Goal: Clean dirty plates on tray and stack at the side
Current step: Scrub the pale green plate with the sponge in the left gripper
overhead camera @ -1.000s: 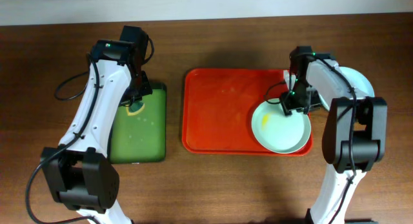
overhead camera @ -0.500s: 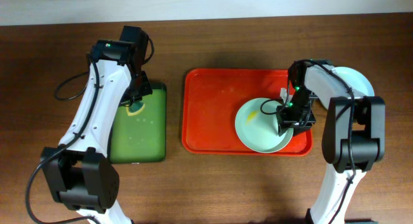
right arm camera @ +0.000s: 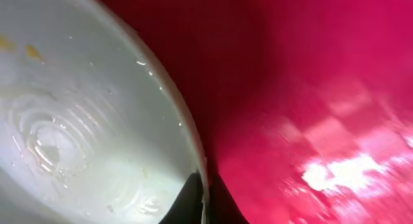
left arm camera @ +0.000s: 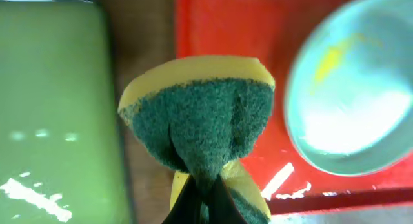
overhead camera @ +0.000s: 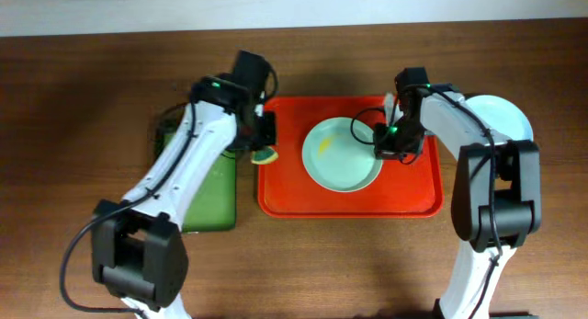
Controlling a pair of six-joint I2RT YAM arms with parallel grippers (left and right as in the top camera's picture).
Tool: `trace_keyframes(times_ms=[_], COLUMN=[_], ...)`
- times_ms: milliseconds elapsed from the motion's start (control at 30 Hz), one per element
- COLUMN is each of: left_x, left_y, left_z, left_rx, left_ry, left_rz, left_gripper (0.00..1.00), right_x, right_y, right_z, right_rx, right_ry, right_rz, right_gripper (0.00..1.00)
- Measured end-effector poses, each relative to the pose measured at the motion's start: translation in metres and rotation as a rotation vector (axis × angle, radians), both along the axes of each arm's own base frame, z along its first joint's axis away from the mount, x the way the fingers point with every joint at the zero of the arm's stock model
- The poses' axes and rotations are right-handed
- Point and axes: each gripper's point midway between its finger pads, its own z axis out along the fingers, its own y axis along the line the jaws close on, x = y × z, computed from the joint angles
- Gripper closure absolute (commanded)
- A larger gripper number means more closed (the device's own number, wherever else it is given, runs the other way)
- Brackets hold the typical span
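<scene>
Next, I bring the yellow-and-green sponge in my left gripper, now over the red tray's edge, to the pale green plate and scrub off the yellow stain; it's too early to let go of the sponge in the green tray [overhead camera: 197, 179].
A pale-mint plate [overhead camera: 342, 155] with a yellow smear lies in the middle of the red tray [overhead camera: 404, 198]. My right gripper [overhead camera: 384, 141] is shut on this plate's right rim; in the right wrist view the two fingers pinch the rim of the plate [right arm camera: 84, 121] at the gripper [right arm camera: 205, 199], over the tray [right arm camera: 310, 88]. My left gripper [overhead camera: 262, 146] is shut on a yellow-and-green sponge [overhead camera: 265, 157] over the tray's left edge. The left wrist view shows the sponge [left arm camera: 200, 127] folded in the gripper [left arm camera: 205, 204], with the plate [left arm camera: 352, 114] to its right.
A second pale plate [overhead camera: 503, 117] lies on the brown table right of the red tray, partly under my right arm. A dark green tray [overhead camera: 197, 195] sits left of the red tray, seen close up as a green tray [left arm camera: 51, 108] by the left wrist.
My right gripper closed on the plate's rim and drew it from the tray's front right corner to its middle. My left arm swung right with the sponge, from the green tray to the red tray's edge.
</scene>
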Motion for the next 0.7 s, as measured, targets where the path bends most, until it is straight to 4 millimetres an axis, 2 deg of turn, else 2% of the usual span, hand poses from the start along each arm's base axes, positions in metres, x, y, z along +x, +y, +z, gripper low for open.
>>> trace_keyframes(times_ms=[100,167,233,267,367,467,500,533,567,667,700], left_x=[0.006,0.000,-0.008,-0.011,-0.015,-0.009,-0.009,-0.011,-0.011,-0.003,0.002], left_y=[-0.040,-0.069,-0.089,-0.099,-0.108,-0.120,-0.124,-0.123,-0.121,-0.107,-0.093], left_z=[-0.005,-0.012,-0.029,-0.044,-0.061,-0.066,-0.079,-0.100,-0.110,-0.110,-0.109], left_rx=[-0.044,-0.069,-0.069,-0.061,-0.051,-0.096,-0.101,-0.083,-0.065,0.071,0.159], left_ry=[-0.062,-0.067,-0.040,-0.022,0.002,-0.012,0.006,0.043,0.053,-0.012,-0.040], left_rz=[-0.079,-0.143,-0.189,-0.211,-0.226,-0.234,-0.238,-0.238,-0.233,-0.219,-0.204], left_gripper=[1.00,1.00,1.00,1.00,1.00,1.00,1.00,1.00,1.00,1.00,1.00], right_x=[-0.004,-0.004,-0.003,-0.002,0.001,0.006,0.006,0.006,0.005,0.004,0.004], right_y=[0.024,0.034,0.036,0.037,0.039,0.040,0.040,0.040,0.040,0.041,0.041], right_z=[0.001,0.001,0.002,0.002,0.002,0.002,0.002,0.002,0.002,0.002,0.002], right_rx=[0.050,0.067,0.079,0.084,0.090,0.093,0.094,0.094,0.094,0.099,0.098], right_ry=[-0.043,-0.068,-0.080,-0.085,-0.098,-0.112,-0.112,-0.111,-0.109,-0.104,-0.102], right_rz=[0.197,0.271,0.294,0.300,0.294,0.275,0.275,0.274,0.273,0.273,0.274], right_gripper=[0.96,0.96,0.96,0.96,0.96,0.96,0.96,0.96,0.96,0.96,0.96])
